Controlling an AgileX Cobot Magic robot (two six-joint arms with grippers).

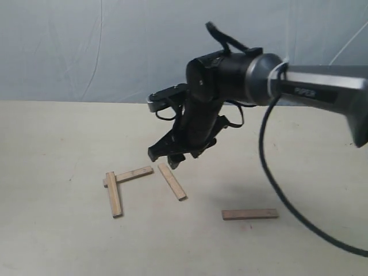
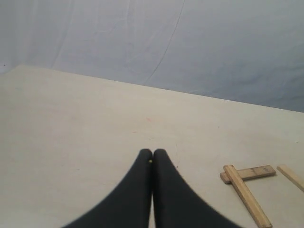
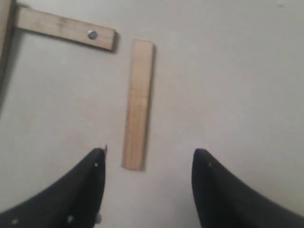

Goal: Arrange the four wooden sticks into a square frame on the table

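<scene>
I will close my right gripper on the middle of the third stick [image 1: 172, 183] [image 3: 137, 105], the slanted one next to the cross stick's loose end.
Four wooden sticks lie on the table [image 1: 52, 144]. Two form an L at the left: an upright stick [image 1: 114, 194] lies over the end of a cross stick [image 1: 133, 174]; the left wrist view shows the same pair, upright stick [image 2: 247, 195] and cross stick [image 2: 254, 173]. A third stick [image 1: 172, 181] lies slanted beside the L, apart from it, third stick [image 3: 138, 104]. The fourth stick [image 1: 250, 214] lies alone at the right. My right gripper [image 1: 167, 156] hovers open just above the third stick, right gripper [image 3: 148, 156]. The left gripper [image 2: 152, 153] is shut and empty, off to the left of the L.
A blue-grey cloth backdrop [image 1: 86, 46] rises behind the table. The right arm [image 1: 322, 86] and its black cable [image 1: 270, 178] reach in from the right, above the fourth stick. The cross stick carries a small round grey spot [image 3: 92, 34] near its free end.
</scene>
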